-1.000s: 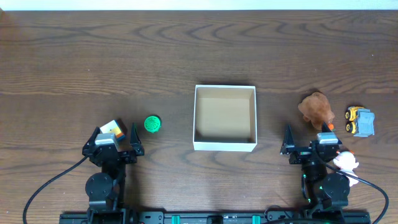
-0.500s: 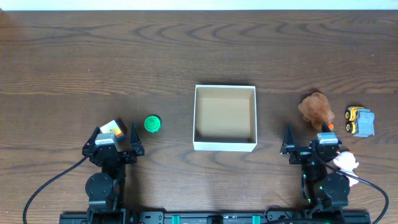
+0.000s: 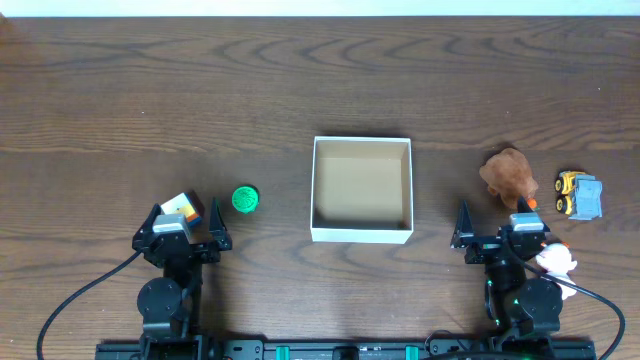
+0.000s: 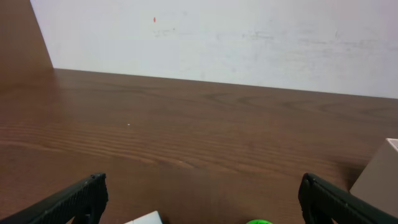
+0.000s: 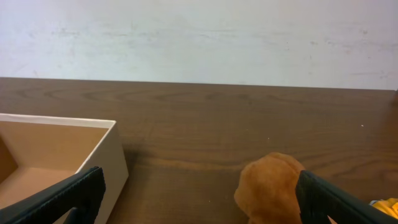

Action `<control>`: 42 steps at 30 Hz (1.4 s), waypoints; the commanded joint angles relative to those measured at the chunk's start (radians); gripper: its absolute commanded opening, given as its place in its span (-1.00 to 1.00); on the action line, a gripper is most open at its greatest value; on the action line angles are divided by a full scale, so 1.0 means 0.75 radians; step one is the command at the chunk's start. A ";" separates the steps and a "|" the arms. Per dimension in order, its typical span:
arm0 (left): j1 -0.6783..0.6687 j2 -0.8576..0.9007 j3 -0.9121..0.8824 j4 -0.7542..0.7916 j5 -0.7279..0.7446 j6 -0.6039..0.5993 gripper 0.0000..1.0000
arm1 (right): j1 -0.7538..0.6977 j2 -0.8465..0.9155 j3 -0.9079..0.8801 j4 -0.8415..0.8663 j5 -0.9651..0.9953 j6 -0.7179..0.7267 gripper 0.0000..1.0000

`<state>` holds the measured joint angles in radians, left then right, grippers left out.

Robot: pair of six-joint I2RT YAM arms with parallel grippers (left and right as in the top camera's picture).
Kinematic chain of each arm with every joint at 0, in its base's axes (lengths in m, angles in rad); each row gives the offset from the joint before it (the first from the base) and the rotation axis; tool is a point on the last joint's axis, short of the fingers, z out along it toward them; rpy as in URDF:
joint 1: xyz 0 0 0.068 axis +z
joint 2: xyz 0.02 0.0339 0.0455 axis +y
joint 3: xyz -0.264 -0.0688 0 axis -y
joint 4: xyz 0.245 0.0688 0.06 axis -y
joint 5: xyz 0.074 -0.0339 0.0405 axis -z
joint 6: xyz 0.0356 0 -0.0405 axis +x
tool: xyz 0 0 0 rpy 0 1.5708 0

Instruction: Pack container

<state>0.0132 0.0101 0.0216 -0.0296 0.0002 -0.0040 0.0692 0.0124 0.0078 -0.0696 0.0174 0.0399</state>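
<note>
I will next move my right gripper past the brown plush toy to the toy truck and close it on the truck's grey bed (image 3: 587, 198).
The container (image 3: 362, 233) is a square white-walled box with a tan inside, at the table's middle; nothing lies in it. Its wall shows in the right wrist view (image 5: 106, 163) and at the left wrist view's right edge (image 4: 379, 177). My left gripper (image 3: 185, 228) is open and holds nothing, just near of a small multicoloured cube (image 3: 181, 208) and a green round piece (image 3: 245, 199). My right gripper (image 3: 497, 228) is open and holds nothing, just near of a brown plush toy (image 3: 509, 174) (image 5: 270, 186). A white figure (image 3: 555, 260) lies beside the right arm.
A yellow and grey toy truck (image 3: 579, 194) stands right of the plush toy. A white wall runs along the table's far edge.
</note>
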 commanded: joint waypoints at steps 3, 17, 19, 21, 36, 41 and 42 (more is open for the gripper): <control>0.008 -0.007 -0.023 -0.044 -0.016 -0.021 0.96 | -0.013 -0.009 -0.003 -0.004 -0.005 -0.015 0.98; 0.008 -0.007 -0.003 -0.039 -0.016 -0.168 0.96 | -0.014 0.001 -0.003 0.001 -0.044 0.098 0.99; 0.008 -0.007 0.017 -0.040 -0.016 -0.187 0.96 | -0.013 0.001 0.010 -0.013 -0.044 0.129 0.98; 0.008 -0.006 0.046 -0.040 -0.015 -0.187 0.96 | -0.014 0.001 0.046 -0.058 -0.044 0.129 0.98; 0.008 0.489 0.502 -0.186 0.025 -0.267 0.96 | -0.016 0.447 0.666 -0.529 0.142 0.126 0.98; 0.008 0.775 0.721 -0.356 0.030 -0.273 0.96 | -0.059 0.794 1.020 -0.792 0.141 0.126 0.99; 0.008 0.825 0.759 -0.372 0.051 -0.272 0.96 | -0.079 0.871 1.102 -0.859 0.138 0.126 0.98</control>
<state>0.0132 0.5514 0.5186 -0.2871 0.0174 -0.1879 0.0433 0.5537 0.7082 -0.6529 0.0982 0.1246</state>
